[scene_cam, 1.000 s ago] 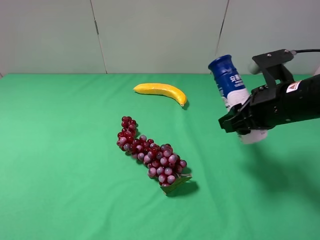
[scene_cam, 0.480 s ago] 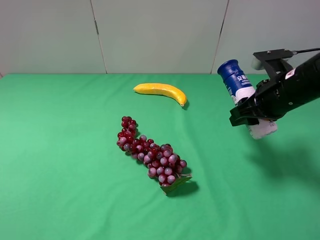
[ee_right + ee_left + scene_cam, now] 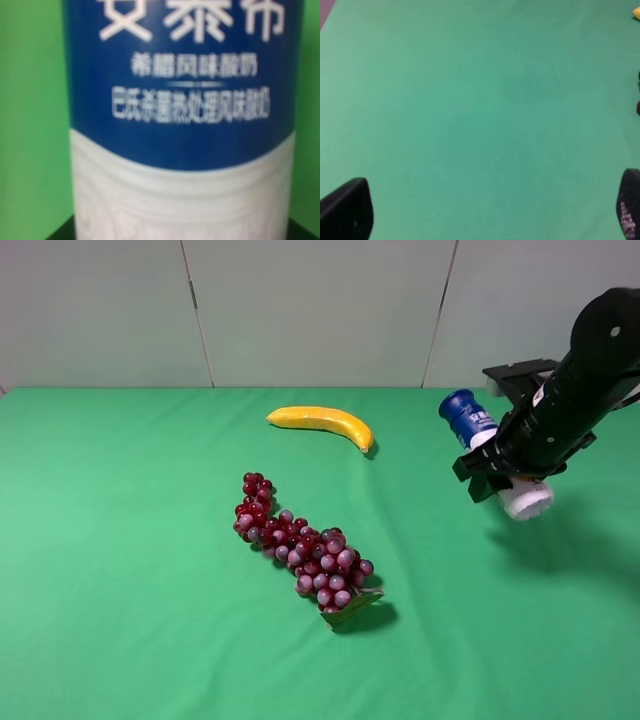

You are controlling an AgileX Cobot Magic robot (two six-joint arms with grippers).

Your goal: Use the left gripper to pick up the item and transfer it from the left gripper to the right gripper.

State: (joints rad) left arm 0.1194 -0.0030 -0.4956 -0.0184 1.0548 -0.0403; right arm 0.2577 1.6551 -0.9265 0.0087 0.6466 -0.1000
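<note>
The right gripper should release the bottle on the bare green cloth (image 3: 476, 504) just below, well away from the grapes.
The item, a slim bottle (image 3: 466, 413) with a dark blue cap and white lower body, hangs tilted above the green cloth at the right of the exterior high view. My right gripper (image 3: 500, 466) is shut on its middle. The right wrist view is filled by the bottle's blue label and white body (image 3: 180, 125). My left gripper (image 3: 485, 210) is out of the exterior view. In the left wrist view its two black fingertips (image 3: 347, 210) stand far apart with only bare green cloth between them, so it is open and empty.
A yellow banana (image 3: 322, 422) lies at the back centre of the green table (image 3: 120, 570). A red-purple grape bunch (image 3: 300, 545) lies in the middle. A pale panelled wall stands behind the table.
My right arm has swung toward the right and turned, carrying the bottle with it. The bottle sits a little further right and more tilted. Banana and grapes have not moved.
</note>
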